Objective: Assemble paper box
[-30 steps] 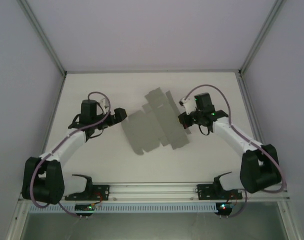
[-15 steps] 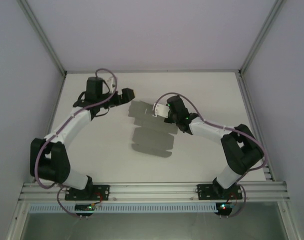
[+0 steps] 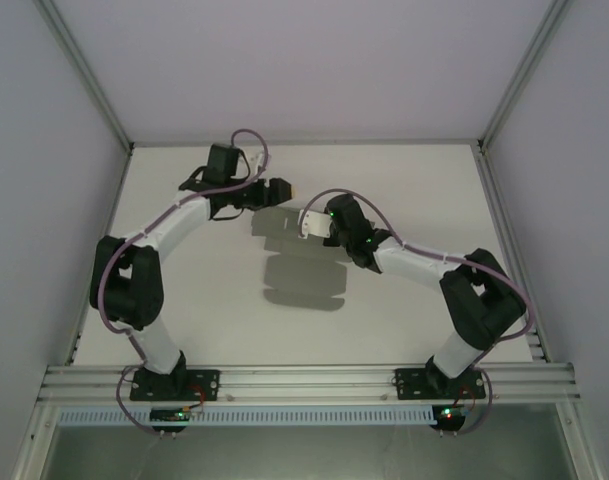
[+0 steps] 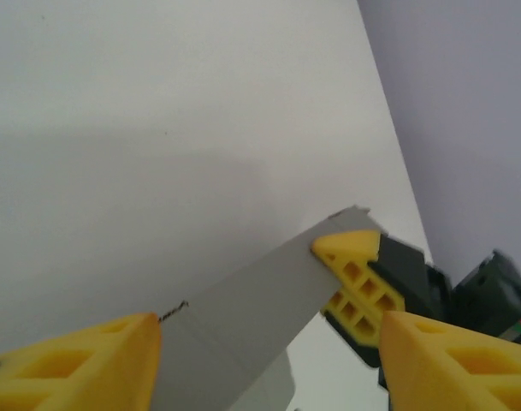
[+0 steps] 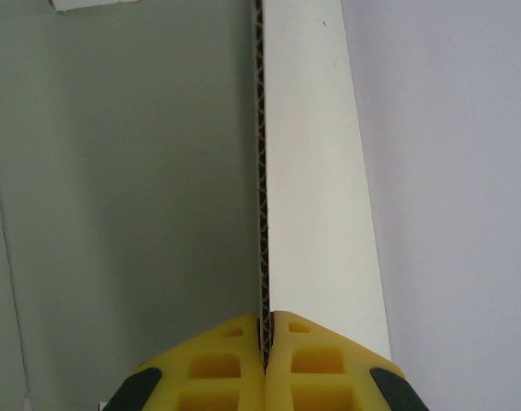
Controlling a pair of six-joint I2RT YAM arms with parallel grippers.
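The broad side of the grey flap lies slanted across the open fingers of my left gripper, so next I back off and pinch an edge at the paper box's end (image 3: 259, 224).
The paper box (image 3: 302, 278) is a grey die-cut cardboard sheet in the middle of the table, its far part folded up off the surface. My right gripper (image 3: 312, 222) is shut on the raised flap's edge (image 5: 261, 171), seen edge-on between its fingertips (image 5: 265, 330), grey face left, white table right. My left gripper (image 3: 281, 190) reaches in from the back left. Its jaws stand open on either side of the grey flap (image 4: 251, 308), with a gap to each finger (image 4: 80, 364). The right gripper's yellow fingers (image 4: 356, 272) pinch the same flap just beyond.
The white table (image 3: 184, 300) is bounded by metal frame posts (image 3: 84, 80) and pale walls on the left, right and back. An aluminium rail (image 3: 304, 380) with both arm bases runs along the near edge. The right arm's elbow (image 3: 479, 300) sits to the right.
The left arm swung right along the back and brought its narrowing jaws around the raised flap. The right gripper stayed shut on the sheet, which turned and stayed partly folded up.
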